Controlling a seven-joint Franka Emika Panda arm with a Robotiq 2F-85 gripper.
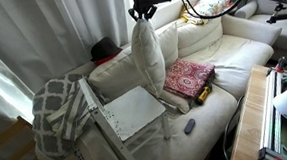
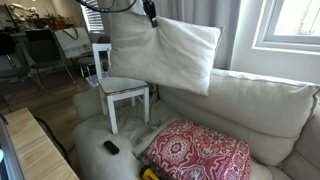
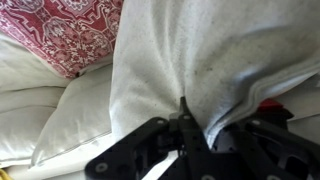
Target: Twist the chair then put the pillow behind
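Observation:
Next, I release the cream pillow against the slatted back of the small white chair [image 1: 117, 111].
My gripper [image 1: 141, 14] is shut on the top corner of the cream pillow [image 1: 148, 55] and holds it hanging in the air above the sofa. In an exterior view the pillow [image 2: 165, 52] hangs just beside the small white chair [image 2: 118, 88]. The chair stands on the sofa seat [image 1: 134, 113], its slatted back toward the sofa arm. In the wrist view the pillow's fabric [image 3: 200, 60] fills much of the frame, with the red cushion and sofa beside it, and is pinched between my fingers [image 3: 190, 125].
A small red patterned cushion [image 1: 188, 77] lies on the sofa, and it also shows in an exterior view [image 2: 200, 152]. A grey-and-white lattice throw [image 1: 53, 114] drapes over the sofa arm. A dark remote [image 1: 189, 125] lies near the front edge. Wooden table edge [image 2: 35, 150].

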